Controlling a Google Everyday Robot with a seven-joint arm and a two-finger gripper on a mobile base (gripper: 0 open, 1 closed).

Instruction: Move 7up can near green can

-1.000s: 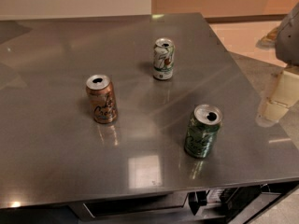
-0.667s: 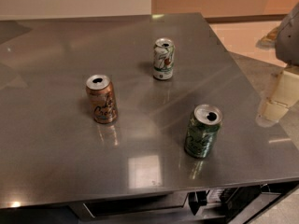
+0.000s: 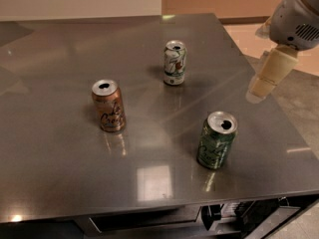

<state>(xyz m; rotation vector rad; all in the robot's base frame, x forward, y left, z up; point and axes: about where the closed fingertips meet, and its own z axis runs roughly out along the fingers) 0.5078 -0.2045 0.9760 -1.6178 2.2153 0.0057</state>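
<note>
The gripper will next move to the upper half of the 7up can (image 3: 175, 57), just below the can's silver top, and close there.
The 7up can (image 3: 175, 62), white with green markings and a silver top, stands upright at the back middle of the grey metal table (image 3: 60, 153). The green can (image 3: 216, 140), dark green with pale script, stands upright near the front right. My gripper (image 3: 261, 86) hangs above the table's right edge. It is right of the 7up can, behind and right of the green can, and touches neither. It holds nothing that I can see.
A copper-orange can (image 3: 108, 105) stands upright on the left of the middle. The table's right edge runs close under the gripper, with tan floor (image 3: 299, 93) beyond it. Dark equipment (image 3: 249, 213) sits below the front edge.
The gripper has moved left and farther back, from beyond the right edge to over it. The three cans have not moved.
</note>
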